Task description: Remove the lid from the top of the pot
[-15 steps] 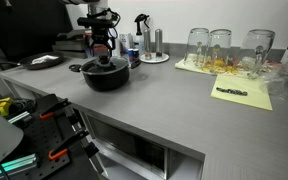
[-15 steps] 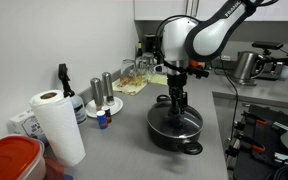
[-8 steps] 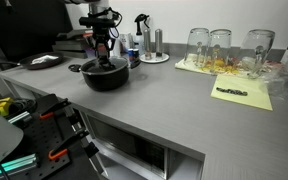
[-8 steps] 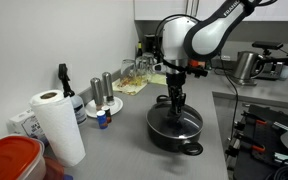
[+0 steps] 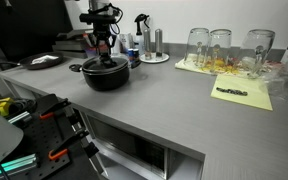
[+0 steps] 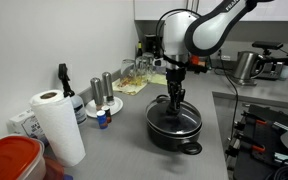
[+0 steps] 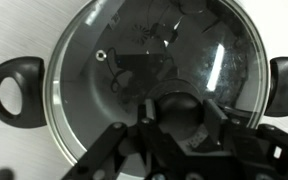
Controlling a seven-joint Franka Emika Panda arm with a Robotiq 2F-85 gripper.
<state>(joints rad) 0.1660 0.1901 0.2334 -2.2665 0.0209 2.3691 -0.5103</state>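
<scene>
My gripper will let go of the glass lid on the grey counter (image 5: 152,97), next to the black pot and toward the yellow sheet.
The black pot (image 5: 106,78) (image 6: 174,135) stands on the grey counter, and its two side handles (image 7: 14,85) show at the edges of the wrist view. The clear glass lid (image 7: 134,55) (image 6: 177,119) covers the pot, its metal rim in line with the pot's rim. My gripper (image 7: 181,112) (image 5: 105,55) (image 6: 174,103) comes straight down over the centre. It is shut on the lid's black knob (image 7: 177,100), one finger on each side. The lid has just begun to lift off the pot.
Tall drinking glasses (image 5: 219,45) and a yellow sheet (image 5: 242,93) lie further along the counter. A dark frying pan sits behind the pot. A paper towel roll (image 6: 56,125), spray bottle (image 6: 64,85), shakers (image 6: 104,90) and a red container (image 6: 9,160) stand nearby.
The jaws have closed onto the lid's knob. The arm has stayed over the pot's centre, shifting at most slightly upward.
</scene>
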